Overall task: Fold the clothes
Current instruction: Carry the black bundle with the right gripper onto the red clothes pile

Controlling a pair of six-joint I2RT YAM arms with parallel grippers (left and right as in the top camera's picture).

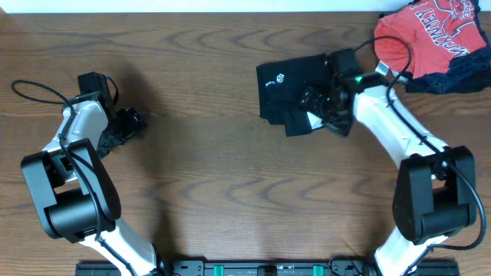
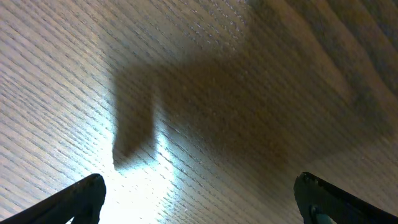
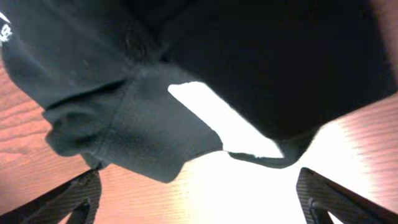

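Note:
The black top's near edge [image 1: 320,123] [image 3: 267,151] beside the white tag will be gripped by my right gripper as it closes.
The clothes [image 1: 290,93], a black top folded into a compact bundle with a small white round logo, lie at the upper middle of the table. My right gripper [image 1: 316,105] hovers over the bundle's right part, open. In the right wrist view the black fabric [image 3: 205,68] fills the upper frame with a white tag showing, and the wide-apart fingertips [image 3: 81,196] have only bare wood between them. My left gripper [image 1: 129,124] is far to the left over bare table, open; its wrist view shows only wood between its fingertips [image 2: 84,198].
A red-orange shirt with white lettering [image 1: 433,34] lies on a dark navy garment [image 1: 460,75] at the table's back right corner. The wooden table [image 1: 215,176] stretches between the two arms.

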